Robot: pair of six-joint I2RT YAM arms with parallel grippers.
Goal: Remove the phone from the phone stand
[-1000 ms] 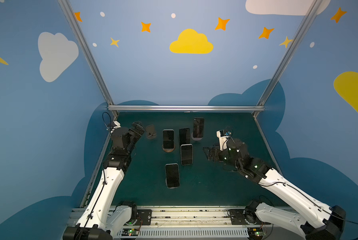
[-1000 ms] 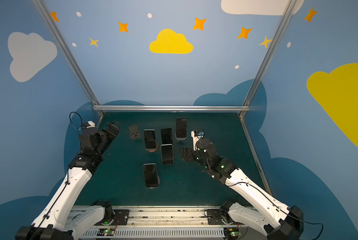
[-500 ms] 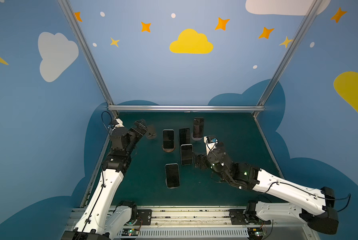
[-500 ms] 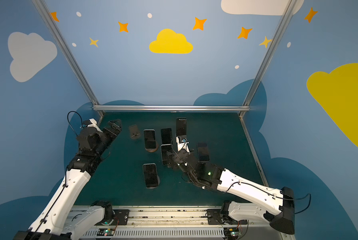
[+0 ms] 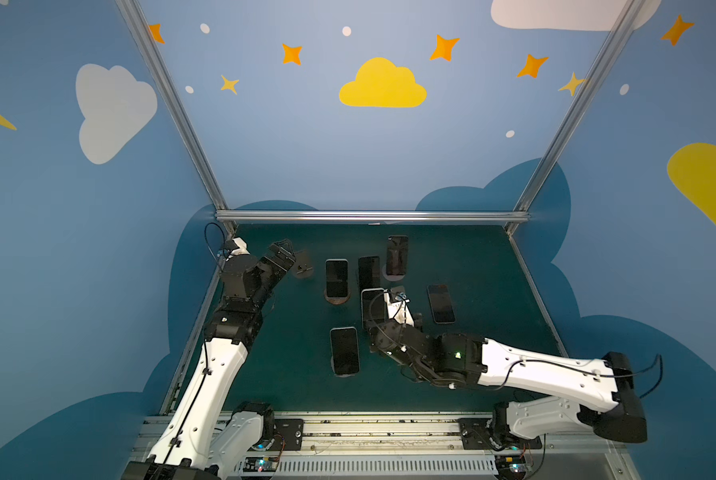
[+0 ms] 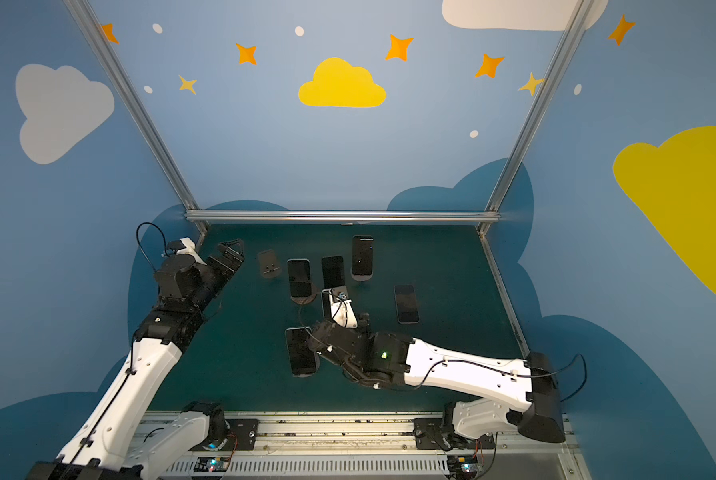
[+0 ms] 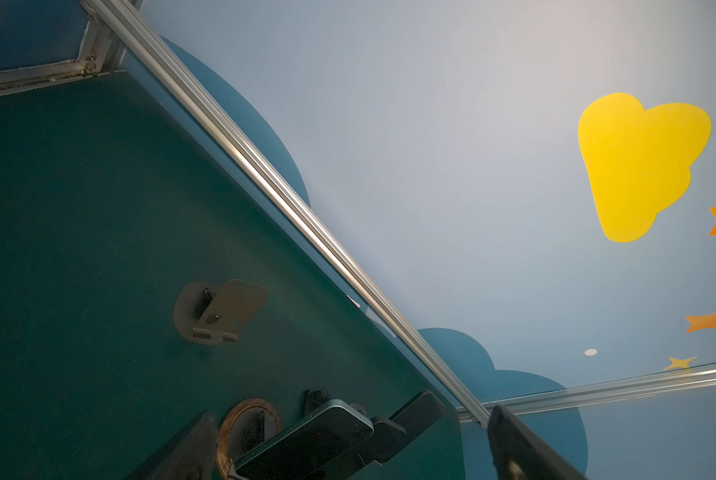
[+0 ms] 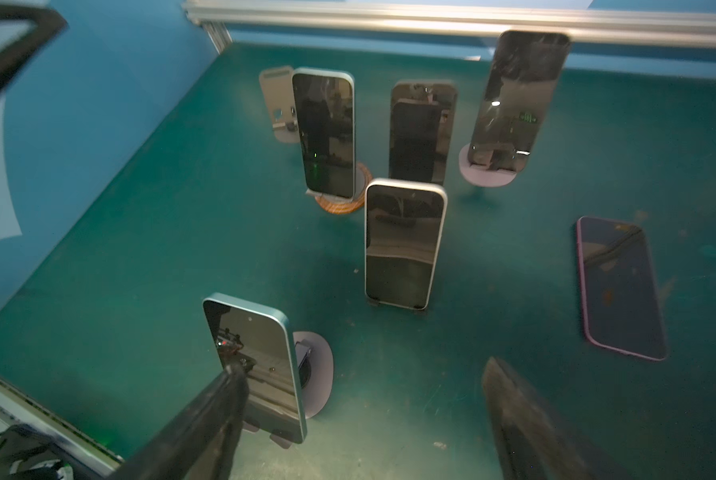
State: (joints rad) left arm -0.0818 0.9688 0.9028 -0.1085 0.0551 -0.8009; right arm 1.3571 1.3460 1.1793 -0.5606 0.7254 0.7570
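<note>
The robot's right gripper needs to close on the upper half of the blue-edged phone [image 5: 343, 339] [image 8: 250, 340], its fingers on both long sides, to lift it off the grey stand.
Several dark-screened phones stand upright on stands in mid-table. The nearest, a blue-edged phone [image 8: 260, 361] [image 5: 344, 351], leans on a grey round stand [image 8: 319, 374]. My right gripper [image 8: 364, 419] hovers just beside it, open. One of its fingers [image 8: 206, 424] overlaps the phone's screen in the right wrist view, and nothing lies between the jaws. A white-edged phone [image 8: 404, 245] [image 5: 371, 305] stands behind. My left gripper [image 5: 283, 253] is open and empty at the back left, close to an empty grey stand [image 5: 302, 266] [image 7: 219, 311].
A purple-edged phone [image 5: 441, 303] [image 8: 620, 286] lies flat on the green mat at the right. Three more phones stand further back: on a wooden base [image 5: 336, 278], a dark one [image 5: 369, 270] and a rear one [image 5: 397, 254]. An aluminium rail [image 5: 369, 216] bounds the back.
My right arm has swung from the right side leftward and forward to the nearest phone, leaving the purple-edged phone flat on the mat. My left gripper shifted slightly toward the back.
</note>
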